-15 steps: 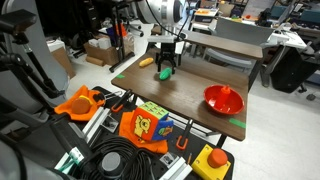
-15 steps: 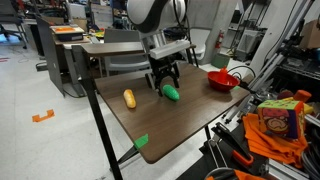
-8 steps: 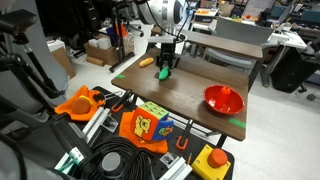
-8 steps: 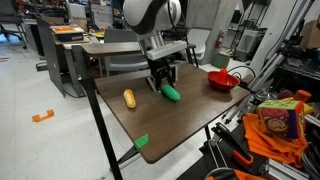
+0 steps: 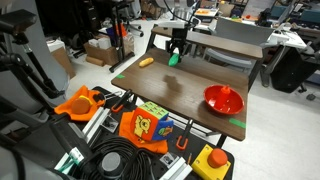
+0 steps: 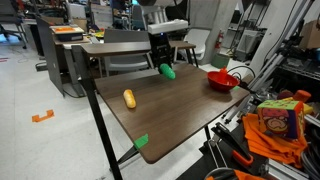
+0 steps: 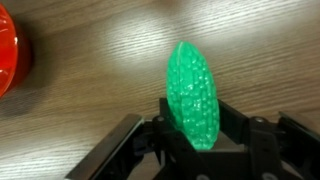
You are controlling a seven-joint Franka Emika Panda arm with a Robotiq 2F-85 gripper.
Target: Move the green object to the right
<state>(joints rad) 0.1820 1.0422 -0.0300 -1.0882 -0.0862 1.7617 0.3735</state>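
Observation:
My gripper needs to let go of the green object, and I need to leave it on the bare wooden table [image 5: 204,76] just behind the red bowl.
The green object [image 7: 193,93], a small bright green bumpy oval, is clamped between my gripper's [image 7: 196,135] black fingers and sticks out past them in the wrist view. In both exterior views the gripper [image 5: 176,52] [image 6: 161,62] hangs well above the wooden table [image 5: 175,95] [image 6: 165,115] with the green object [image 5: 175,58] [image 6: 167,72] at its tip, lifted clear of the tabletop. It hovers over the table's middle-back area.
A yellow-orange oval piece [image 5: 147,62] [image 6: 129,98] lies on the table. A red bowl [image 5: 223,99] [image 6: 222,80] [image 7: 8,50] stands near one end. Green tape patches [image 5: 236,123] [image 6: 141,142] mark table edges. Cables, toys and clutter crowd a black surface by the table [image 5: 140,125].
The gripper closed on the green object on the tabletop and has risen with it, lifting it well above the table.

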